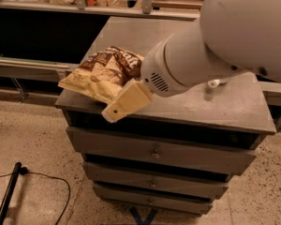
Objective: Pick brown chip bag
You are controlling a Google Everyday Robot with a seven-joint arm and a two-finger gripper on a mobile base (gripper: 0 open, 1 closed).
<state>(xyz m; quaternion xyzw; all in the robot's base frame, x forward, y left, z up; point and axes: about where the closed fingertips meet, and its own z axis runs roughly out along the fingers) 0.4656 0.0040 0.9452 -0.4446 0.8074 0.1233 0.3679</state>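
Note:
Next, my gripper closes on the middle of the brown chip bag (107, 73), between the bag's dark brown end and its pale yellow end.
The brown chip bag (102, 73) lies flat on the left front part of the grey cabinet top (215, 109). Its dark brown end points to the back right and its pale yellow end hangs slightly over the left edge. My gripper (116, 111) is the cream-coloured piece at the end of the big white arm (210, 46). It sits just right of the bag's near edge, at the cabinet's front edge, and overlaps the bag's right side.
The cabinet has several drawers with small knobs (155, 154). A small bottle with a white cap (214, 83) lies on the top, partly hidden behind the arm. A black cable (42, 177) and a dark pole (8, 193) lie on the speckled floor at the left. Shelving runs behind.

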